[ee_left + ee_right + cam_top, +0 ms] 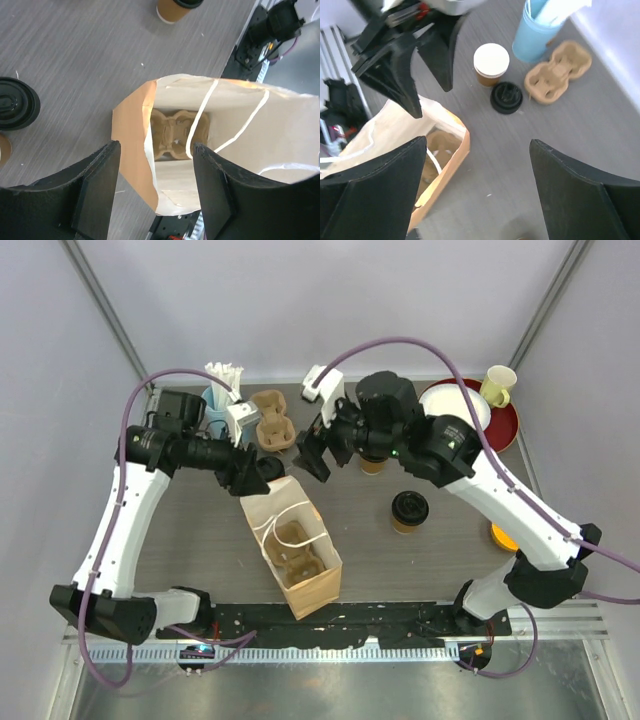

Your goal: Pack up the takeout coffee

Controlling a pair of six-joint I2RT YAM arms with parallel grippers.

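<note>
My left gripper is to pinch the bag's far rim (270, 489) and draw the paper bag outward first, as the bag's near end sticks past the table's front edge.
One takeout coffee cup (409, 510), brown with a black lid, stands right of the open paper bag (290, 550); it also shows at the top of the left wrist view (175, 7). A second cup (372, 465) is mostly hidden under the right arm. A pulp cup carrier (172, 135) lies in the bag. My left gripper (250, 475) (156, 147) is open, its fingers either side of the bag's far rim without pinching it. My right gripper (312, 452) (479, 145) is wide open over bare table beside the bag's far corner (455, 145).
A brown cup with a white top (491, 60) and a loose black lid (506, 97) sit behind the bag. A spare carrier (273, 422), a blue cup of straws (218, 400), a red plate (505, 425) with a white bowl and a yellow mug (498, 385) line the back.
</note>
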